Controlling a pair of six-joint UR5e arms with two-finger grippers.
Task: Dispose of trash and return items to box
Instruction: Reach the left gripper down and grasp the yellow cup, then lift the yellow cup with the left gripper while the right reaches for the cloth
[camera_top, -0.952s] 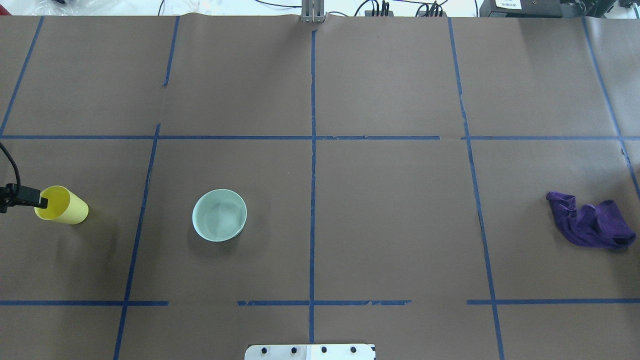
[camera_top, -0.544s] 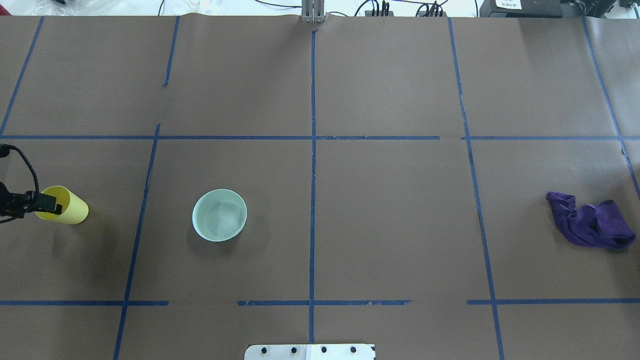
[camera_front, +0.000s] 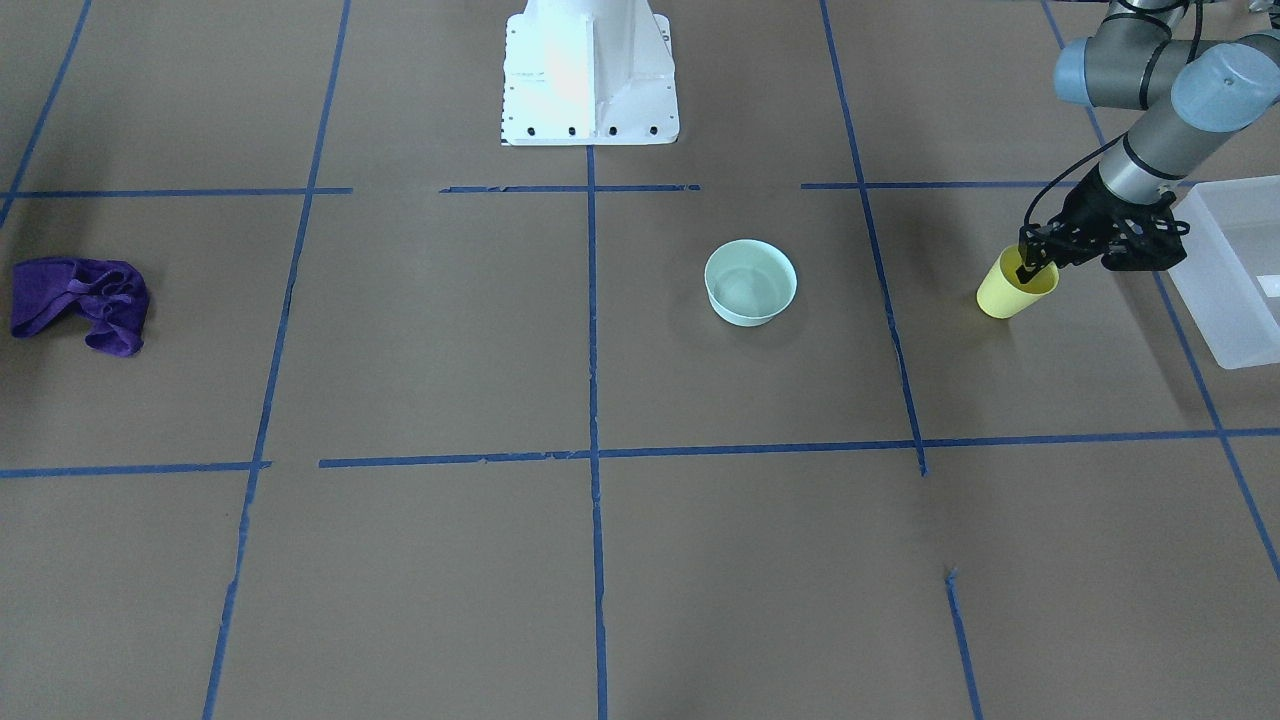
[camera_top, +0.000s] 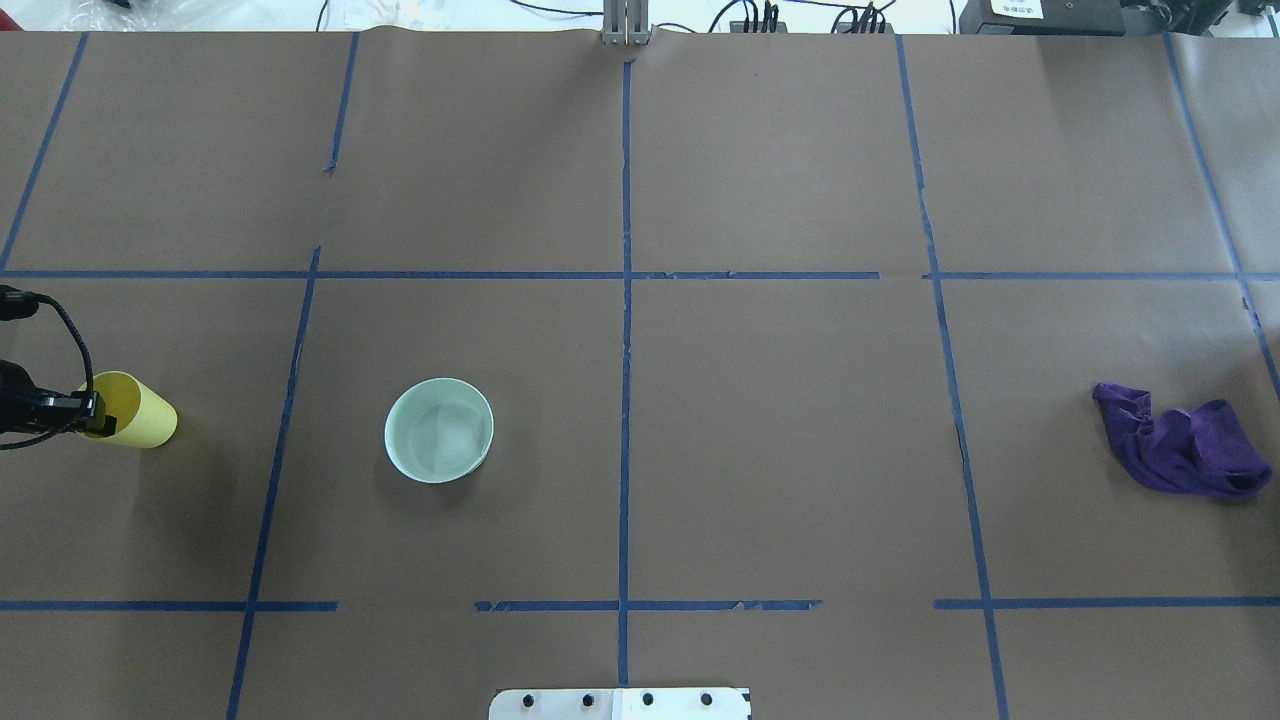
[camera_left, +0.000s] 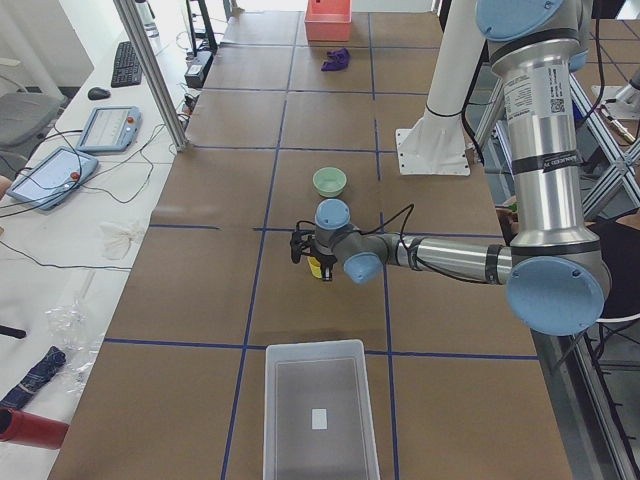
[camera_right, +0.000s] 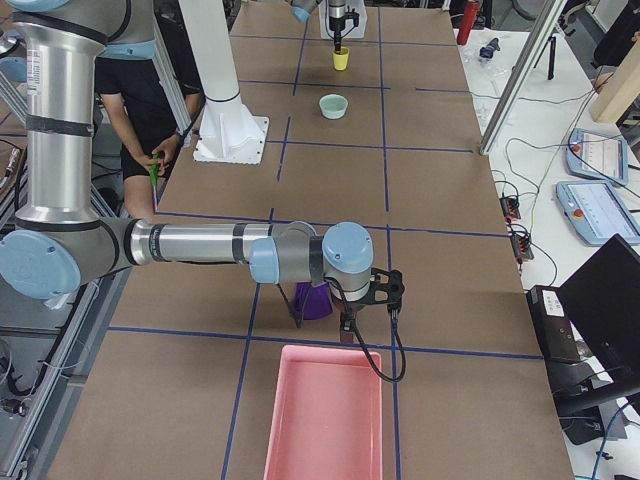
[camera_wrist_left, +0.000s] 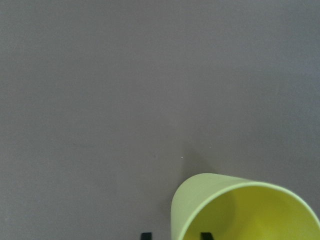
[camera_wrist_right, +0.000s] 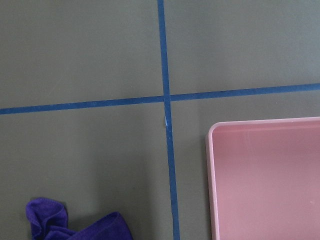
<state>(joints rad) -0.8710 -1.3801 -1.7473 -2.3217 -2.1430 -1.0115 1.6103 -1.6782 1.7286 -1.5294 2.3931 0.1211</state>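
Observation:
The purple cloth has two spread ends, and my right gripper should next go down to it and close on its bunched middle (camera_front: 79, 286), between those ends.
The yellow cup (camera_front: 1005, 295) stands upright on the brown table, far left in the overhead view (camera_top: 145, 415). My left gripper (camera_front: 1033, 265) is closing on the cup's rim, one finger inside and one outside; the wrist view shows both fingertips either side of the cup (camera_wrist_left: 240, 210) wall, not yet pressing it. The translucent white box (camera_front: 1230, 270) stands just beyond the cup at the table's end. My right gripper (camera_right: 347, 322) hangs beside the purple cloth (camera_right: 315, 300) near the pink bin (camera_right: 325, 410); it is wide open.
A pale green bowl (camera_top: 438, 430) stands upright to the right of the cup. The purple cloth (camera_top: 1180, 450) lies crumpled at the far right. The pink bin (camera_wrist_right: 270, 175) sits beside it. Blue tape lines cross the table.
My left gripper has moved a little to the right over the cup's rim and lower, so one finger now reaches into the cup. The cup, bowl and cloth have not moved.

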